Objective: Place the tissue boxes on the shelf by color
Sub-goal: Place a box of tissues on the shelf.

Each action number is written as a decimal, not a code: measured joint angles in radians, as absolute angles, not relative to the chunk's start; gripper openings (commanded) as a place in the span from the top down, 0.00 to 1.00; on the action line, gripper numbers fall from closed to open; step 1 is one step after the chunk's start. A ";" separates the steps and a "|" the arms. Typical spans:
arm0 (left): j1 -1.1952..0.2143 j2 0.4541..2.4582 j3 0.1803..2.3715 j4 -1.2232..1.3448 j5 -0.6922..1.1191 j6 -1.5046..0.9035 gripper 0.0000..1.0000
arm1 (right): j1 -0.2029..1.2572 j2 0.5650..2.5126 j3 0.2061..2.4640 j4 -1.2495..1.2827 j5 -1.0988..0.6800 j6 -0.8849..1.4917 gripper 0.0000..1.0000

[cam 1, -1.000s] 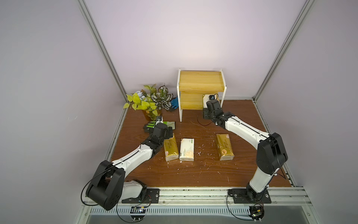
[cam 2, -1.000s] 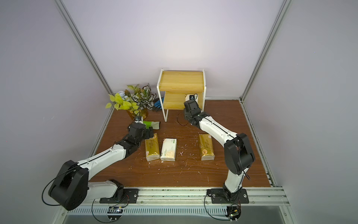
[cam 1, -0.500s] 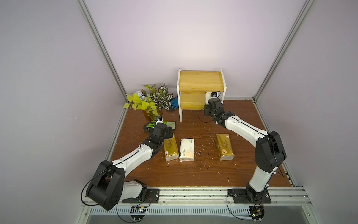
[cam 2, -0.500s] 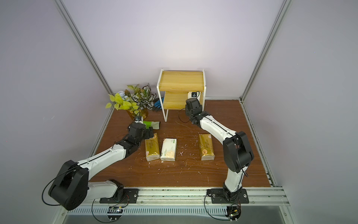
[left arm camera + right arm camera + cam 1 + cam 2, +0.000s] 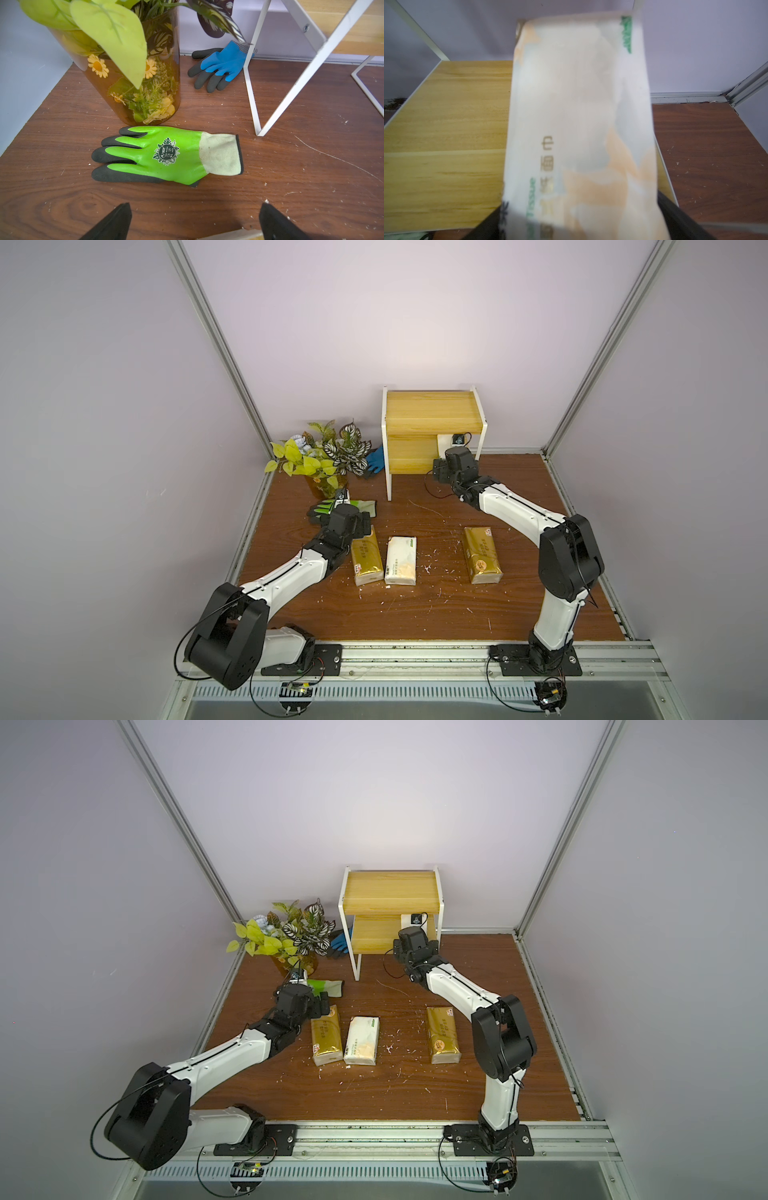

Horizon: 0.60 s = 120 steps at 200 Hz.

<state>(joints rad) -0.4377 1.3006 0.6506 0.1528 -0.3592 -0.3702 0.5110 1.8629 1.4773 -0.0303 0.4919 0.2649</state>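
I need to next close my left gripper on the white tissue box between the gold boxes, on its long sides (image 5: pixel 400 564) near the end closest to my base.
The shelf (image 5: pixel 432 414) stands at the back of the table. My right gripper (image 5: pixel 451 448) reaches into its lower tier at the right end. In the right wrist view a white tissue box (image 5: pixel 577 104) with a green corner mark lies lengthwise over the lower board (image 5: pixel 446 116). It is blurred while the board is sharp, and the right gripper (image 5: pixel 579 224) has its jaws wide on either side. On the table lie a gold box (image 5: pixel 366 558), a white box (image 5: pixel 401 560) and another gold box (image 5: pixel 481 555). My left gripper (image 5: pixel 195 218) is open and empty over the far end of the left gold box.
A green glove (image 5: pixel 166 153) lies just ahead of the left gripper. Behind it stands a brown vase of plants (image 5: pixel 135 83). A blue glove (image 5: pixel 224 62) lies by the shelf's white leg (image 5: pixel 251 93). Walls close the table (image 5: pixel 415 614) on three sides.
The right gripper has pushed further into the shelf's lower tier with the white box, and its jaws now stand wider. The left arm has not moved.
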 measured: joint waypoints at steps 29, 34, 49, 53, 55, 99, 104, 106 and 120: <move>-0.438 1.308 0.651 0.153 -0.352 -0.372 0.00 | 0.509 1.863 1.473 -0.032 0.493 0.262 0.05; -0.438 1.310 0.651 0.153 -0.350 -0.372 0.00 | 0.508 1.863 1.471 -0.031 0.493 0.262 0.04; -0.438 1.317 0.651 0.153 -0.344 -0.375 0.00 | 0.508 1.862 1.462 -0.023 0.493 0.263 0.02; -0.438 1.319 0.651 0.153 -0.343 -0.375 0.00 | 0.508 1.861 1.457 -0.019 0.493 0.263 0.01; -0.438 1.320 0.651 0.153 -0.342 -0.375 0.00 | 0.508 1.860 1.454 -0.017 0.493 0.263 0.01; -0.438 1.322 0.651 0.154 -0.338 -0.382 0.00 | 0.508 1.777 1.313 0.047 0.483 0.266 0.01; -0.438 1.322 0.651 0.154 -0.337 -0.382 0.00 | 0.508 1.764 1.298 0.052 0.482 0.266 0.01; -0.438 1.322 0.651 0.154 -0.337 -0.382 0.00 | 0.508 1.759 1.292 0.054 0.481 0.266 0.01; -0.438 1.322 0.651 0.154 -0.336 -0.383 0.00 | 0.508 1.727 1.260 0.063 0.474 0.267 0.01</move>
<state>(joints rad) -0.4377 1.3224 0.6506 0.1535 -0.3363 -0.3832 0.5083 1.7267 1.2602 0.0631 0.4736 0.2668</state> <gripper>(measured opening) 0.999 0.992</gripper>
